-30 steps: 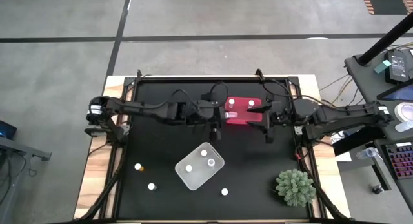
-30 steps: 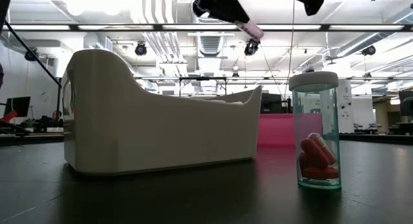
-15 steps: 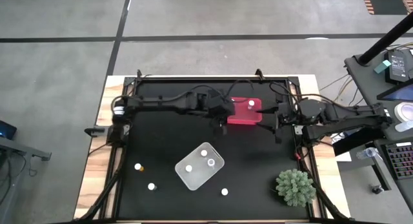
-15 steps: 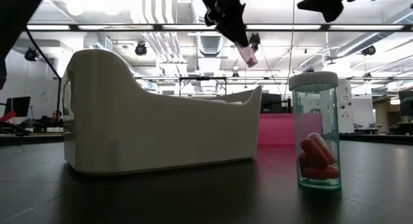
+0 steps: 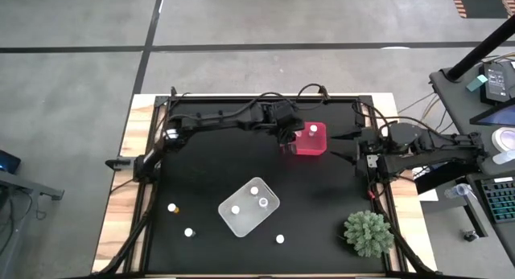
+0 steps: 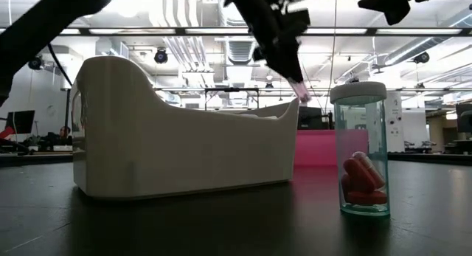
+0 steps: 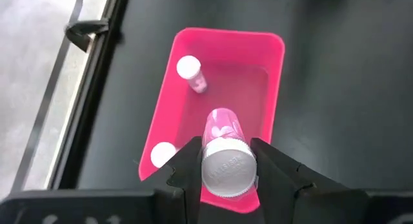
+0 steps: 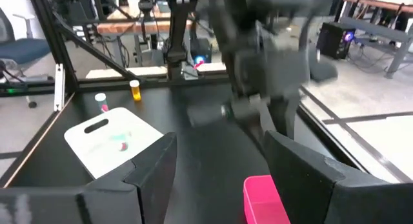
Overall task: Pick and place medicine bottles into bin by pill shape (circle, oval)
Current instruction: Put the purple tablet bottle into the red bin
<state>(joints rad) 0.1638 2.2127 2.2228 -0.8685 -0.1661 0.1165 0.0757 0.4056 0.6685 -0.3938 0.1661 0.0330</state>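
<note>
My left gripper should release the pink medicine bottle on the pink bin's bare bottom (image 5: pixel 300 141) (image 7: pixel 221 148), next to the other bottles.
My left gripper (image 7: pixel 226 161) is shut on a pink medicine bottle (image 7: pixel 222 130) with a white cap, above the pink bin (image 5: pixel 316 147) at the table's far middle. In the low view the bottle (image 6: pixel 299 91) juts down from the fingers. Two more bottles (image 7: pixel 189 72) (image 7: pixel 162 154) lie in the pink bin. The white bin (image 5: pixel 249 207) at the near middle holds three bottles. Loose bottles (image 5: pixel 172 207) (image 5: pixel 189 231) (image 5: pixel 280 239) stand on the table. My right gripper (image 5: pixel 344 145) stands open, right of the pink bin, with nothing in it. My left gripper pinches the bottle's cap end (image 7: pixel 226 172) between its two fingers (image 7: pixel 187 166). The fingers slant down from the table's left, and the bottle lies along them, cap toward the wrist, base pointing down and away. The bottle hangs tilted, clear above the pink bin.
A teal bottle of red pills (image 6: pixel 361 149) stands close to the low camera, right of the white bin (image 6: pixel 184 138). A spiky green plant (image 5: pixel 368 232) sits at the near right corner. A black frame (image 5: pixel 265 100) runs along the table's edges.
My left gripper has gone toward the table's right and far edge, over the pink bin, sinking a little and tipping further down, the pink bottle still in it. My right gripper has drawn back toward the table's right edge.
</note>
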